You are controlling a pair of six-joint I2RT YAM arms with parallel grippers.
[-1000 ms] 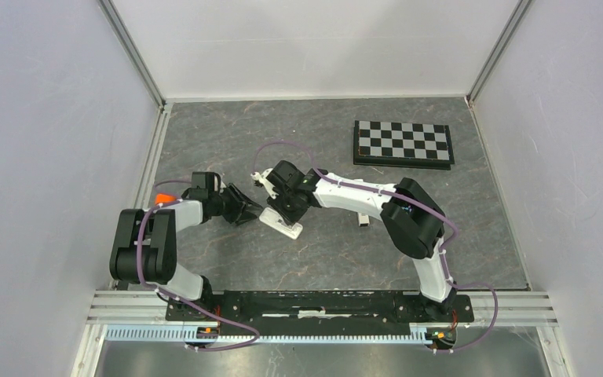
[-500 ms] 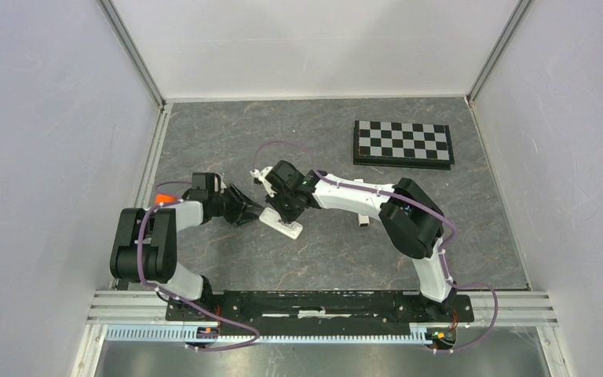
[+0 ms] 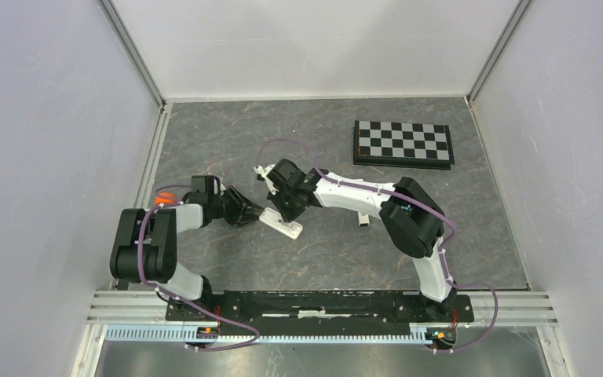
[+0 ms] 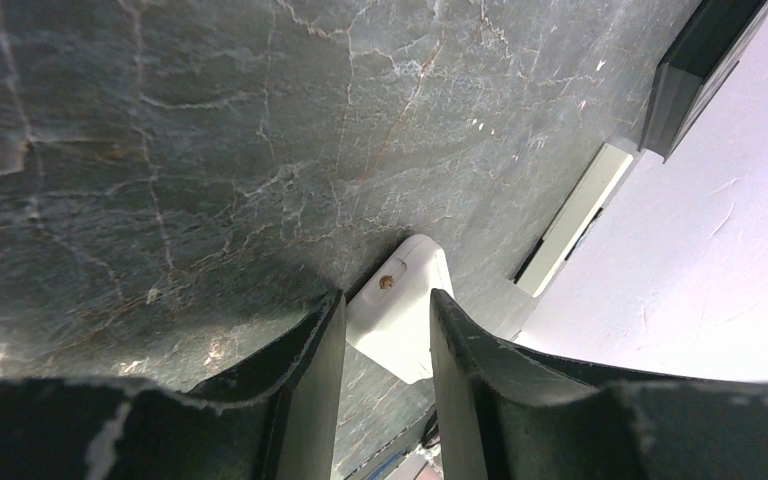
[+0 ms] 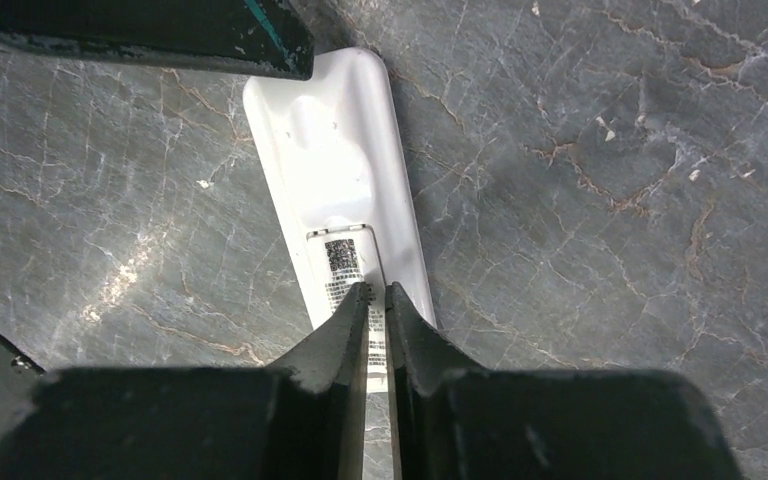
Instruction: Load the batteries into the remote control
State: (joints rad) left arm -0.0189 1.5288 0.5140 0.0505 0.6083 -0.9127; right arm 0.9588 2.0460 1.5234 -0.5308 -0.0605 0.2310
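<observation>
I need to open my right gripper, as its closed fingertips rest on the flat middle of the labelled panel, and take the panel's end [image 5: 377,374] farthest from my left gripper.
The white remote control [image 3: 284,226] lies back-up on the dark stone table, a labelled panel [image 5: 343,262] showing on its back. My left gripper [image 4: 388,296] comes in from the left, and its jaws are closed on one end of the remote [image 4: 405,335]. My right gripper [image 5: 377,290] points down over the remote [image 5: 325,150]. Its fingertips rest on the labelled panel with only a thin slit between them and nothing held. In the top view both grippers, left [image 3: 256,210] and right [image 3: 283,212], meet over the remote. The batteries are out of view.
A checkerboard [image 3: 403,144] lies at the back right. A slim white bar [image 4: 572,218] rests on the table beyond the remote, under the right arm [image 3: 361,221]. Metal frame rails and white walls close in the table [image 3: 228,141].
The right gripper's jaws have closed to a thin slit over the remote's back. The left gripper has tightened slightly on the remote's end. The arms have barely shifted.
</observation>
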